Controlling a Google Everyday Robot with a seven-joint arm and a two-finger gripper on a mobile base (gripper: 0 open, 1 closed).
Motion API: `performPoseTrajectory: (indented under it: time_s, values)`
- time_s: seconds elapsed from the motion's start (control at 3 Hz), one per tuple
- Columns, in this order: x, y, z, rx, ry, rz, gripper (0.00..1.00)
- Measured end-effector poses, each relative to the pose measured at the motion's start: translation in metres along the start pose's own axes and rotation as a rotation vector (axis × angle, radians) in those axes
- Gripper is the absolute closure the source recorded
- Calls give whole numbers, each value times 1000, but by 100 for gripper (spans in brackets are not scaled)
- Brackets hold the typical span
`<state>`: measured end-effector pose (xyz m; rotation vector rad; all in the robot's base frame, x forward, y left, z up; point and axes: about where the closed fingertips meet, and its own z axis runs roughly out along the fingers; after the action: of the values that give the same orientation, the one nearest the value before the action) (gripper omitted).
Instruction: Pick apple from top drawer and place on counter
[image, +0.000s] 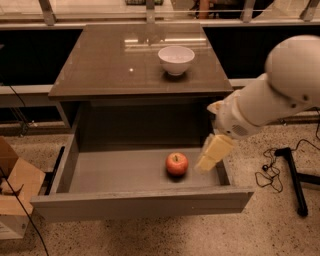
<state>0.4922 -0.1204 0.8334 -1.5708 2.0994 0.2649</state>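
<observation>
Next, I move my gripper onto the red apple in the open top drawer, and then close it on the apple's sides (180, 164).
The apple (177, 163), small and red with a short stem, lies on the grey floor of the open top drawer (120, 172), right of its middle. My gripper (204, 165) hangs on the white arm coming in from the right. It is lowered into the drawer's right part, just right of the apple and very close to it. It does not touch the apple. The glossy brown-grey counter (110, 65) caps the cabinet above the drawer.
A white bowl (176, 59) stands on the counter, right of its middle and nearer the front. A cardboard box (15, 190) sits on the floor at the left. A black stand (292, 180) and a cable lie on the terrazzo floor at the right.
</observation>
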Motion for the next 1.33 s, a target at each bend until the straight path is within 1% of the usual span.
performPoseTrajectory:
  time_s: [0.33,0.67,1.0,1.33]
  values:
    - [-9,-13,45,9,-31,26,0]
    - [-16,-31,109,-5,-80,79,0]
    - [-1,-38,161,-38,-74,145,0]
    - [37,-36,198,-82,-54,237,0]
